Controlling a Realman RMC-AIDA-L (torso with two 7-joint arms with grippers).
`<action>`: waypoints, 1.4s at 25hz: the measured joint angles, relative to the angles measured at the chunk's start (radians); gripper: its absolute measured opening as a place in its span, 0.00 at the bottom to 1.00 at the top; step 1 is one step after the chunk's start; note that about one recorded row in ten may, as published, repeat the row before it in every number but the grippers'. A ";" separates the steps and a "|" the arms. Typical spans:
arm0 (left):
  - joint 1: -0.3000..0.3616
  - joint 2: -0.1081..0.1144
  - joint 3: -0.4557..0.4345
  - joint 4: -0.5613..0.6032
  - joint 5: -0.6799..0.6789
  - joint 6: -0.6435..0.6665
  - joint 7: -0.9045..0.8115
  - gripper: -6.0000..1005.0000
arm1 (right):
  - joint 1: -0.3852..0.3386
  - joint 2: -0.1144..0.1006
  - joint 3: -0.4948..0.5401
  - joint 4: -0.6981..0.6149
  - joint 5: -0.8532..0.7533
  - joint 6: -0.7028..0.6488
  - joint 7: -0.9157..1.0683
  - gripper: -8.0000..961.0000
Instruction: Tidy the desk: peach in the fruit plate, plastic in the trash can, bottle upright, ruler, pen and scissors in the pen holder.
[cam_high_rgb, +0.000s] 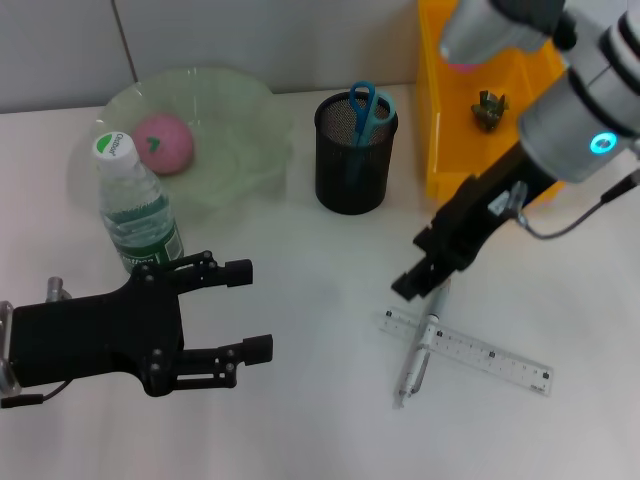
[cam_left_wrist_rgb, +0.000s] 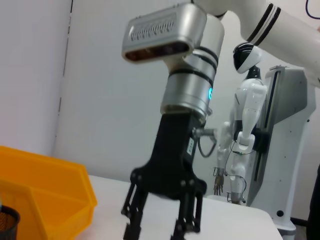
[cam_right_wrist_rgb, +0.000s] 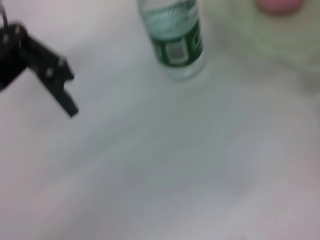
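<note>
I need to use my right gripper to grab the clear ruler by the ruler's end (cam_high_rgb: 396, 321) that sticks out past the pen toward my left gripper.
The pink peach (cam_high_rgb: 162, 143) lies in the pale green fruit plate (cam_high_rgb: 245, 120). The bottle (cam_high_rgb: 135, 205) stands upright in front of the plate, also seen in the right wrist view (cam_right_wrist_rgb: 175, 40). Blue scissors (cam_high_rgb: 365, 108) stick out of the black mesh pen holder (cam_high_rgb: 351, 170). A crumpled piece of plastic (cam_high_rgb: 490, 110) sits in the yellow bin (cam_high_rgb: 440, 130). The silver pen (cam_high_rgb: 418, 358) lies across the clear ruler (cam_high_rgb: 490, 357) on the table. My right gripper (cam_high_rgb: 412, 283) (cam_left_wrist_rgb: 157, 227) hovers open just above the pen's far end. My left gripper (cam_high_rgb: 252, 310) is open beside the bottle.
The yellow bin (cam_left_wrist_rgb: 60, 195) stands at the back right, next to the pen holder. One finger (cam_right_wrist_rgb: 62, 92) of the left gripper shows in the right wrist view. Bare white table lies between the two grippers.
</note>
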 joint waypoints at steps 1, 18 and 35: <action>0.000 0.000 0.000 0.000 0.000 -0.001 0.000 0.83 | 0.000 0.000 -0.008 0.021 0.000 0.011 -0.009 0.75; 0.002 -0.002 -0.001 -0.001 0.001 -0.005 -0.002 0.83 | -0.001 0.001 -0.165 0.195 -0.040 0.186 -0.086 0.72; -0.001 -0.003 0.002 -0.001 -0.006 0.001 -0.005 0.83 | 0.020 0.006 -0.278 0.267 -0.031 0.289 -0.089 0.68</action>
